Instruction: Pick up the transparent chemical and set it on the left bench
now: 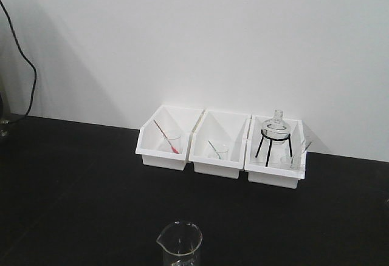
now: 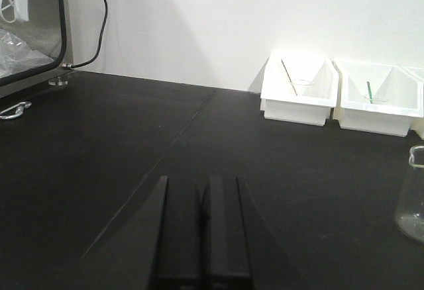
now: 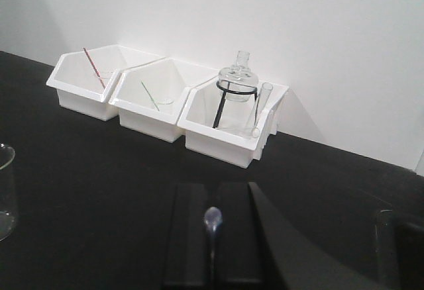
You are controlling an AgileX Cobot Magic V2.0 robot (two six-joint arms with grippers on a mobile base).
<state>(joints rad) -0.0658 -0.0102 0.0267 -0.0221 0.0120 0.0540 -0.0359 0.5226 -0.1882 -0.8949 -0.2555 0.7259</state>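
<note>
The thin clear rod is to go inside the clear glass beaker (image 1: 183, 248) (image 3: 5, 200) on the black counter. I should set it down there with my right gripper.
In the right wrist view my right gripper (image 3: 212, 187) is shut on the transparent chemical (image 3: 212, 218), a slim translucent bluish pipette. Its rounded end shows between the two black fingers, and the rest is hidden in the gap. The gripper hovers over a black counter (image 3: 99, 171), in front of three white bins. In the left wrist view my left gripper (image 2: 201, 181) is shut and empty, low over the same black counter (image 2: 132, 138). Neither gripper shows in the front view. The left bench with the sink and tap is out of view.
Three white bins stand against the wall: one (image 1: 163, 144) holds a red-tipped stick in a beaker, one (image 1: 217, 150) a green stick, one (image 1: 276, 153) a flask on a black tripod. A clear glass beaker (image 1: 178, 242) stands near the front. A metal-framed box (image 2: 30, 32) and black cable are far left.
</note>
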